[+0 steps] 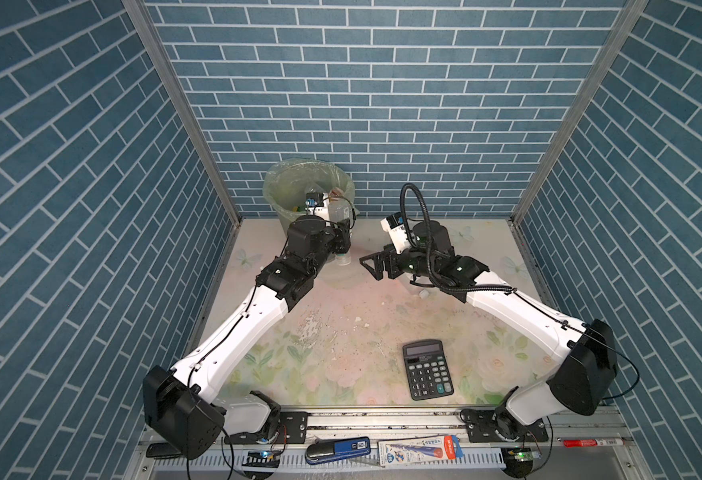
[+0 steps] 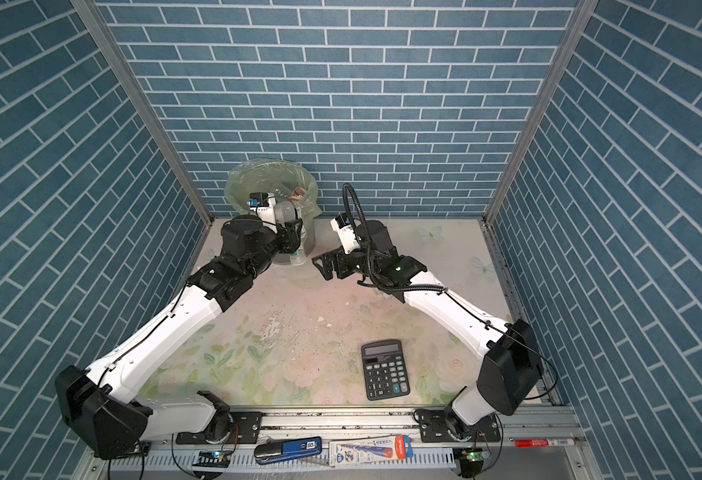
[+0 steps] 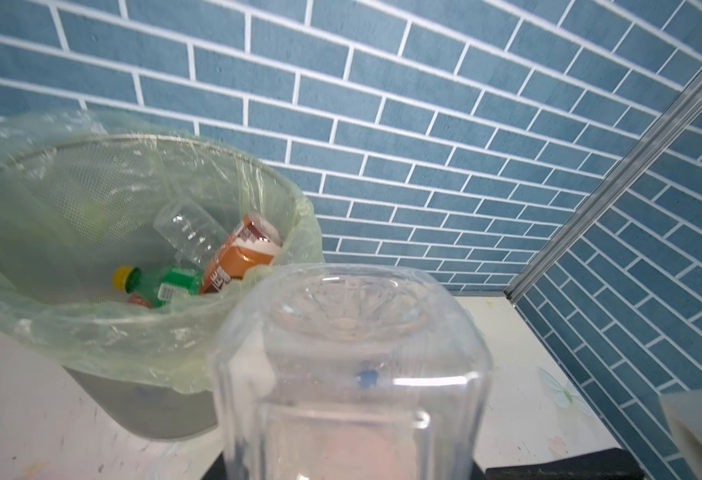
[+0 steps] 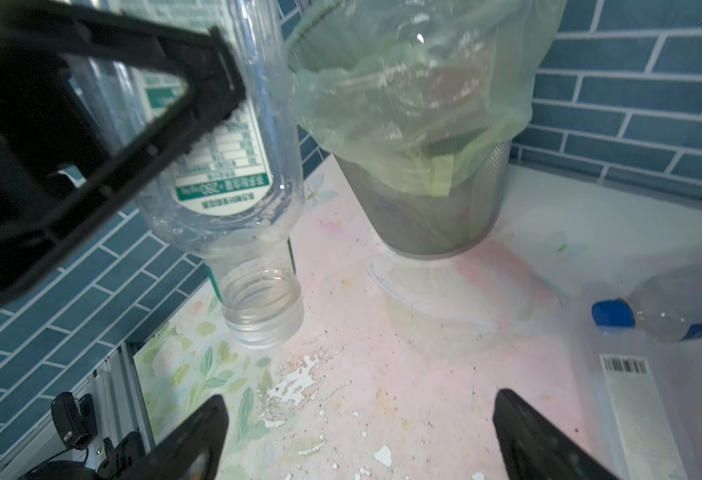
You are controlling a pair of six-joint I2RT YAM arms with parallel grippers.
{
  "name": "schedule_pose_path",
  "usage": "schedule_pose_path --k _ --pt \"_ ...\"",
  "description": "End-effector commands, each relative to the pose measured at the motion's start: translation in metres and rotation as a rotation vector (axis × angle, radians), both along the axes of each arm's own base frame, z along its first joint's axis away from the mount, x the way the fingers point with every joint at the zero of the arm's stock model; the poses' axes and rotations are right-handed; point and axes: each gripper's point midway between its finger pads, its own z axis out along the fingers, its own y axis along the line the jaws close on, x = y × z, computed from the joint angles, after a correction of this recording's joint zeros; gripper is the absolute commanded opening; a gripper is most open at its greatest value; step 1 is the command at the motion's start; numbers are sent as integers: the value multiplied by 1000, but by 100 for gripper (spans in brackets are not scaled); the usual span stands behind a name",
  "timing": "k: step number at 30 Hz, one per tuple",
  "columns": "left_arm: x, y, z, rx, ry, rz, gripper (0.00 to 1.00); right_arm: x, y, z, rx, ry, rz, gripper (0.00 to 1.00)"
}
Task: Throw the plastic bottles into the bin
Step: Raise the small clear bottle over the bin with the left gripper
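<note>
I need to next use my right gripper to close on the near half of the clear bottle (image 1: pixel 417 281) (image 4: pixel 669 465) with the barcode label, beside the blue-capped bottle.
My left gripper (image 1: pixel 343 235) is shut on a clear plastic bottle (image 3: pixel 349 353), (image 4: pixel 232 174) with a green-and-white label. It holds the bottle mouth down, just right of the bin (image 1: pixel 295 178), with the bottle's base about level with the rim. The bin (image 3: pixel 91 328) is lined with a pale green bag. Inside it lie a green bottle (image 3: pixel 158 282), a clear bottle (image 3: pixel 191 232) and a brown one (image 3: pixel 237 257). My right gripper (image 1: pixel 376 266), (image 4: pixel 359 399) stands open and empty over the table, right of the held bottle. A blue-capped bottle (image 4: pixel 652 311) lies on the table.
The bin's reflection shows on the glossy table at its foot. A clear bottle with a barcode label (image 4: pixel 631 395) lies beside the blue-capped bottle. A black calculator (image 1: pixel 427 369) lies at the front right. Brick-patterned walls close in three sides.
</note>
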Motion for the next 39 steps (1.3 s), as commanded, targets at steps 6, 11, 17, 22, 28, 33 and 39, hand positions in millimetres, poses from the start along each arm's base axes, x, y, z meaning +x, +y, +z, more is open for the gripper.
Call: schedule_pose_path --k 6,11,17,22,28,33,39 --pt "11 8 66 124 -153 23 57 16 8 67 43 -195 10 99" --pt "22 9 104 175 -232 33 57 22 13 95 76 -265 16 99" --pt "31 15 147 196 -332 58 58 31 14 133 110 -371 -12 99" --pt "31 25 184 212 -432 95 58 41 8 161 134 -448 -46 99" --pt "29 36 224 269 -539 159 58 55 3 171 147 -466 -59 99" --pt "39 38 234 312 -571 179 58 66 3 167 150 -454 -60 99" --pt "89 47 197 366 -485 212 57 80 4 153 157 -410 -64 99"
